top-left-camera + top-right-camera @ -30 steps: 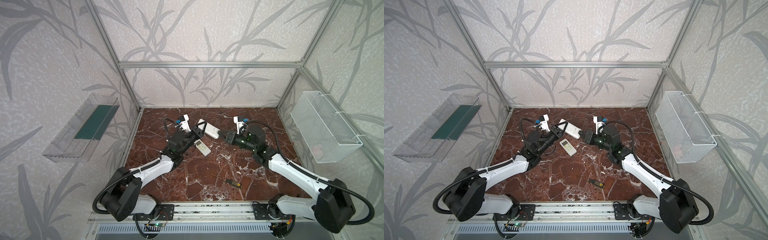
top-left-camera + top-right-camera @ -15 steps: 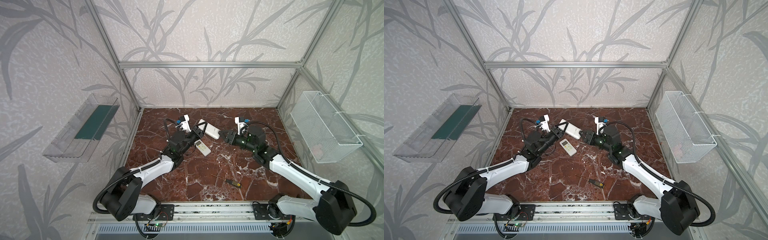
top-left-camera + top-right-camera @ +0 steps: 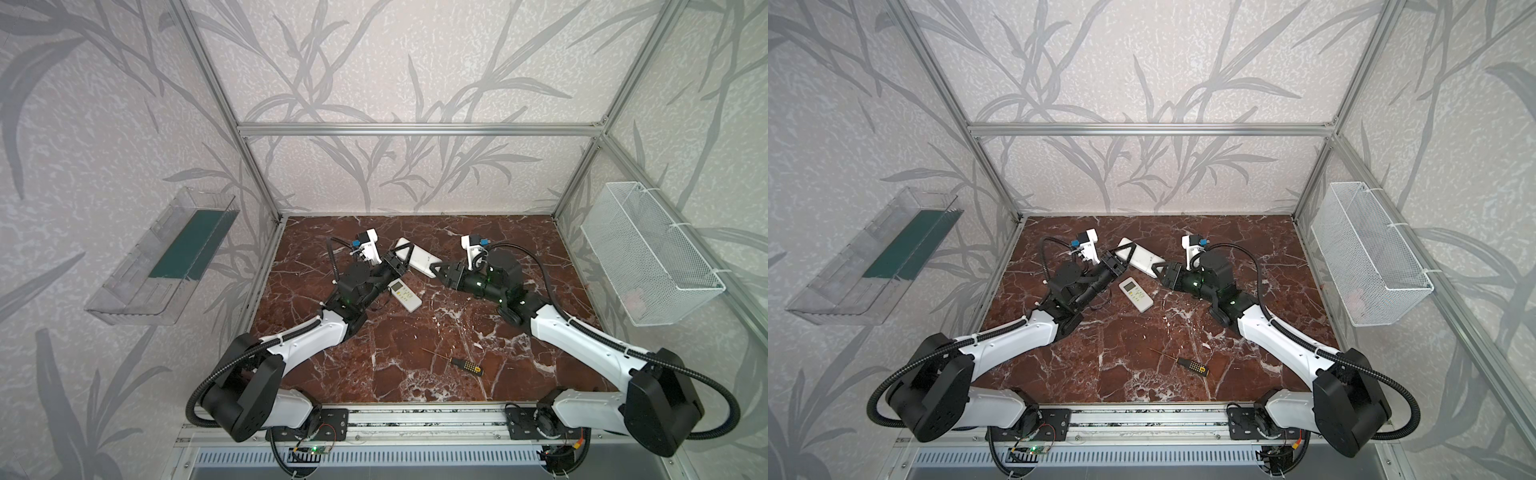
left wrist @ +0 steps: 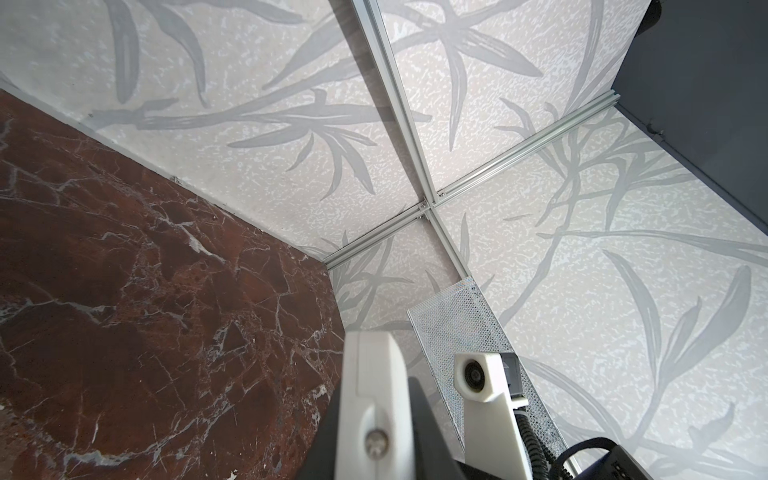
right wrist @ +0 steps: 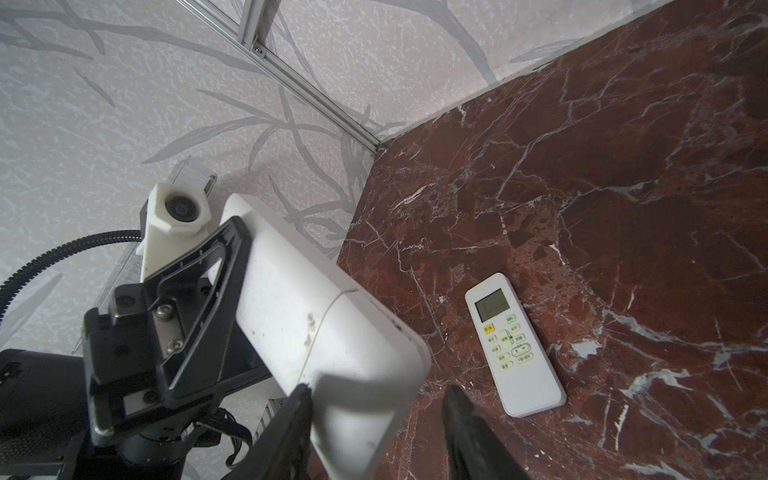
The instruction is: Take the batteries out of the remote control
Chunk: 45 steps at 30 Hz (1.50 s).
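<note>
The cover beyond the seam hides the batteries, so next my right gripper pulls the cover point(image 5: 366, 420) off by its end before unloading them.
A large white remote control point(image 3: 417, 259) is held above the marble floor at the back, between the two arms. My left gripper point(image 3: 401, 264) is shut on one end of it; in the left wrist view the remote point(image 4: 374, 407) stands edge-on between the black fingers point(image 4: 424, 419). My right gripper point(image 5: 376, 415) is open round the other end. One finger point(image 5: 295, 419) lies against the remote's side point(image 5: 324, 332) and the other stands apart. The remote's plain back shows a seam. The batteries are hidden.
A smaller white remote point(image 3: 405, 295) with a screen and buttons lies face up on the floor under the grippers, also in the right wrist view point(image 5: 515, 345). A black-and-yellow screwdriver point(image 3: 461, 363) lies nearer the front. A wire basket point(image 3: 648, 257) hangs on the right wall and a clear shelf point(image 3: 166, 253) on the left.
The right gripper's jaws have spread apart at the large remote's end. The left gripper keeps its hold and has not moved.
</note>
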Available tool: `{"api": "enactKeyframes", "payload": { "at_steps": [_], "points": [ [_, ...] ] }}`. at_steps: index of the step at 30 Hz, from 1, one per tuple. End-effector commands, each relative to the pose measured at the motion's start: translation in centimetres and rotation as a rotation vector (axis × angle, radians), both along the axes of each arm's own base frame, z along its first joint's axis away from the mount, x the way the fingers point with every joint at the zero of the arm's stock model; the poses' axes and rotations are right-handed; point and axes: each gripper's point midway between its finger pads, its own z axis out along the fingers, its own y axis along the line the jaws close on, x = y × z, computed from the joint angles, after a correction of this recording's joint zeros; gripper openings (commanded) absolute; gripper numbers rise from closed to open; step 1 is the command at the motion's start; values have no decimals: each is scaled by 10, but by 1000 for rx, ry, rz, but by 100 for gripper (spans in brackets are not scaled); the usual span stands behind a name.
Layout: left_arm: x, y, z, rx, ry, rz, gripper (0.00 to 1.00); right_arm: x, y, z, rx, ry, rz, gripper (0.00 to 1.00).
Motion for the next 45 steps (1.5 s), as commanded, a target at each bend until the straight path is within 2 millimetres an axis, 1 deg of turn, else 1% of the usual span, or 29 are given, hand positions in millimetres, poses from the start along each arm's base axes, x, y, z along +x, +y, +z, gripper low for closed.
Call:
{"api": "enactKeyframes", "payload": {
  "at_steps": [1, 5, 10, 15, 21, 29, 35, 42, 45],
  "points": [
    [-5, 0, 16, -34, -47, -10, 0, 3, 8, 20, 55, -46, 21, 51],
    [-4, -1, 11, -27, -37, -12, 0, 5, 14, 26, 82, -54, 40, 50],
    [-4, 0, 9, -26, -34, -9, 0, 7, 18, 21, 56, -32, 44, 43],
    [-5, 4, 10, -5, -41, 14, 0, 2, 12, 13, 29, -20, 32, 37],
    [-4, 6, 13, 13, -51, 26, 0, -4, 6, 15, 28, -33, 24, 31],
    [-2, 7, 1, 41, -25, 39, 0, -8, 2, 23, 14, -50, 22, 26],
    [2, 6, -12, 71, 5, 44, 0, -10, 3, 27, 23, -62, 31, 25],
    [3, 0, -8, 22, -2, 15, 0, -5, 7, 18, 25, -36, 38, 23],
    [2, -1, -6, 10, -6, 9, 0, -4, 8, 13, 21, -24, 37, 21]
  ]
}}
